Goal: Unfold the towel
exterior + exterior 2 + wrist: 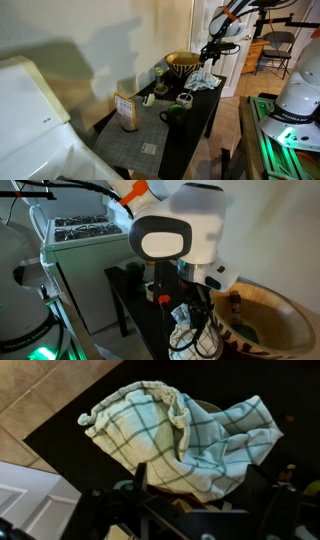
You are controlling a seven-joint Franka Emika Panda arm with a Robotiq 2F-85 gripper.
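My gripper is going to close on the bunched fold (204, 77) (187, 446) at the middle of the checked towel, between the towel's two spread-out ends.
The towel (180, 435), white with a dark green check, lies crumpled and bunched on the black table (195, 125). It shows in both exterior views (205, 81) (188, 337), next to the brown-and-gold bowl (182, 62) (272, 320). My gripper (200, 495) hangs just above the towel with its dark fingers spread on either side, open and empty. In an exterior view the gripper (211, 50) is above the towel at the table's far end. Something tan shows under the towel's near edge (165, 500); I cannot tell what it is.
A green mug (175, 113), a patterned box (125, 110) and small items stand on the table. A white appliance (30, 115) is at the near left. A stove (85, 228) stands beyond the table. A chair (280, 48) is at the back.
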